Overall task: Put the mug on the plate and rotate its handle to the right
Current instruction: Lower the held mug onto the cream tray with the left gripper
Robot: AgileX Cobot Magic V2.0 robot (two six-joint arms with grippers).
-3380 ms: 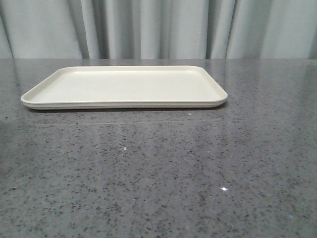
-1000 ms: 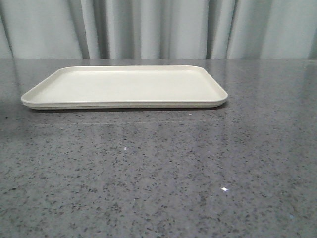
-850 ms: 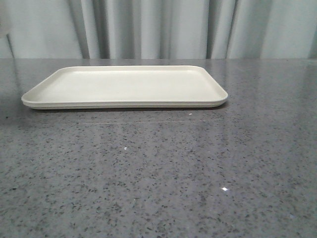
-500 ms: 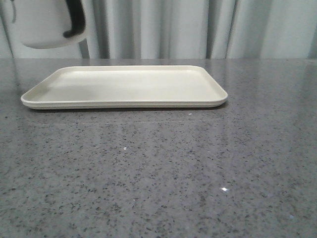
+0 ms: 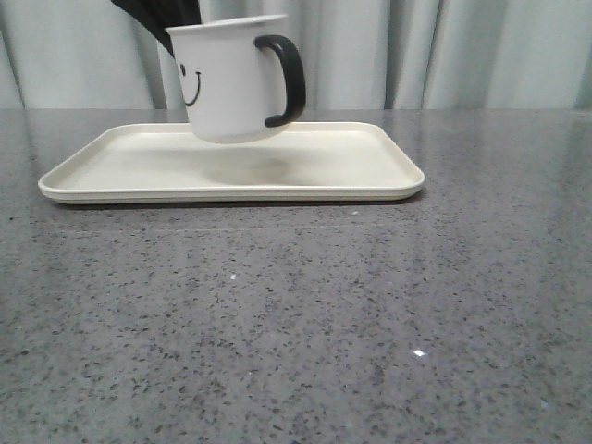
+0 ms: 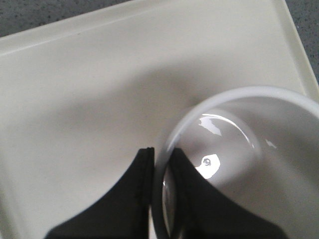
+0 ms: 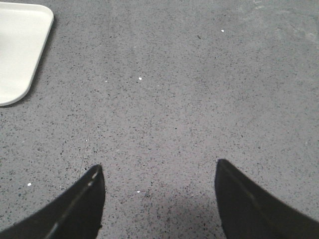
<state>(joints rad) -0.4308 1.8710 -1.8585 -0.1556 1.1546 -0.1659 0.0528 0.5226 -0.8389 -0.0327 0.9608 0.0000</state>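
My left gripper is to place the white mug, which hangs tilted just above the plate. It will let go of it just inside the middle of the cream plate's front rim (image 5: pixel 243 173).
The white mug (image 5: pixel 227 83) with a black smiley face hangs tilted in the air just above the cream plate (image 5: pixel 370 176). Its black handle (image 5: pixel 287 79) points right in the front view. My left gripper (image 6: pixel 162 157) is shut on the mug's rim (image 6: pixel 239 94), one finger outside the wall and one inside. The plate fills the left wrist view (image 6: pixel 75 99) under the mug. My right gripper (image 7: pixel 158 172) is open and empty over bare table, and a corner of the plate (image 7: pixel 20 50) shows in its view. The right gripper is out of the front view.
The grey speckled table (image 5: pixel 296 314) spreads in front of the plate. A pale curtain (image 5: pixel 444 51) hangs behind the table's far edge.
The mug came in from the upper left, held by my left gripper, and has moved right and down to hang over the plate. A shadow now lies on the plate under it.
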